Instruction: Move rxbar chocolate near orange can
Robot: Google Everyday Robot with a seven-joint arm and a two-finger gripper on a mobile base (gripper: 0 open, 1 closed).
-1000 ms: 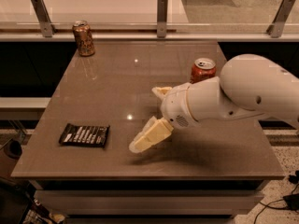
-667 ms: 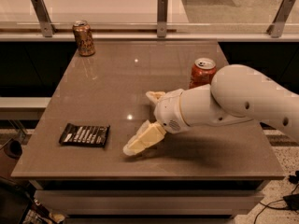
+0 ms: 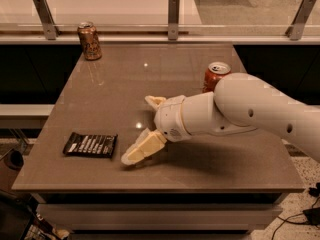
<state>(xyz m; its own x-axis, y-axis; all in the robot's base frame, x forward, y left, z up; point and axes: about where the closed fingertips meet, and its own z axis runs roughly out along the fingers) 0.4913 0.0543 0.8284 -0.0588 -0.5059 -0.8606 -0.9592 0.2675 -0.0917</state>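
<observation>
I need to close my gripper on the middle of the rxbar chocolate (image 3: 93, 145), with both ends of the wrapper sticking out past my fingers.
The rxbar chocolate (image 3: 90, 145), a flat black wrapper with white lettering, lies near the table's front left edge. The orange can (image 3: 89, 41), dull brownish-orange with a silver top, stands upright at the far left corner. My gripper (image 3: 141, 129) hovers over the table's middle front, a short way right of the bar, not touching it. Its cream fingers are spread apart and empty: one finger (image 3: 142, 148) points down-left toward the bar, the other (image 3: 155, 101) sits farther back.
A brighter red-orange can (image 3: 215, 76) stands at the right, partly behind my white arm (image 3: 250, 111). The brown table (image 3: 125, 84) has a glass rail with metal posts (image 3: 173, 17) along its far edge. The table top drops off at front and sides.
My arm and gripper have moved left and slightly forward, closer to the bar. The bar and both cans have not moved.
</observation>
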